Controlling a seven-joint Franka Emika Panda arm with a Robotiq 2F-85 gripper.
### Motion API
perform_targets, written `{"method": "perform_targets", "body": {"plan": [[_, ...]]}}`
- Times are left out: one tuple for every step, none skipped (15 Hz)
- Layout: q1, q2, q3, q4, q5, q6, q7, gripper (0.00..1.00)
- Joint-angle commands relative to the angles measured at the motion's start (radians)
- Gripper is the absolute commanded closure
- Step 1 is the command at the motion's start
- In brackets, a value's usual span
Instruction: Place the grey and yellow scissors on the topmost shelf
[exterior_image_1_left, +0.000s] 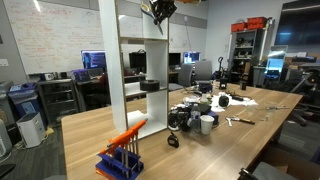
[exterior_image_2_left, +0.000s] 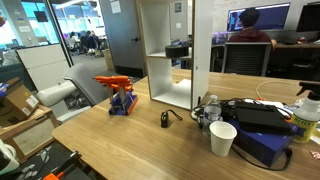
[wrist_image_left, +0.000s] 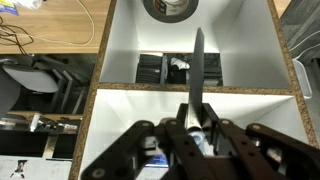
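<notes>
The grey and yellow scissors, now over the tall white shelving unit, will be set down by my gripper on the topmost white shelf (exterior_image_1_left: 149, 38) (wrist_image_left: 202, 115) next to its raw chipboard edge.
My gripper (wrist_image_left: 195, 125) is shut on the grey and yellow scissors, whose thin grey blade (wrist_image_left: 197, 60) points away from the jaws; the handles are partly hidden between the fingers. In an exterior view the gripper (exterior_image_1_left: 160, 10) hangs at the top of the frame, over the tall white shelving unit (exterior_image_1_left: 140, 60), with a bit of yellow handle (exterior_image_1_left: 152, 13) showing. The wrist view looks at a slant into the white unit's open compartments, which have raw chipboard edges. The unit's top is cut off in both exterior views.
A black tape roll (wrist_image_left: 170, 8) lies on a lower shelf. A blue rack with orange-handled tools (exterior_image_1_left: 120, 155) (exterior_image_2_left: 120, 95) stands on the wooden table beside the unit. A white cup (exterior_image_2_left: 222, 137), black gear (exterior_image_1_left: 190, 115) and cables crowd the table nearby.
</notes>
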Motion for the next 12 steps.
{"method": "perform_targets", "body": {"plan": [[0.014, 0.142, -0.008, 0.237, -0.051, -0.077, 0.062, 0.97], [0.020, 0.167, -0.014, 0.281, -0.049, -0.093, 0.062, 0.97], [0.025, 0.192, -0.019, 0.320, -0.051, -0.103, 0.065, 0.97], [0.029, 0.216, -0.023, 0.358, -0.057, -0.115, 0.068, 0.97], [0.034, 0.241, -0.027, 0.397, -0.061, -0.131, 0.067, 0.97], [0.039, 0.266, -0.031, 0.434, -0.070, -0.148, 0.072, 0.97], [0.045, 0.294, -0.036, 0.472, -0.076, -0.166, 0.072, 0.97], [0.051, 0.321, -0.041, 0.511, -0.075, -0.188, 0.069, 0.97], [0.057, 0.354, -0.048, 0.555, -0.069, -0.215, 0.066, 0.97], [0.064, 0.384, -0.054, 0.592, -0.068, -0.243, 0.063, 0.97], [0.073, 0.419, -0.062, 0.631, -0.078, -0.283, 0.073, 0.97], [0.080, 0.452, -0.070, 0.669, -0.080, -0.316, 0.076, 0.97]]}}
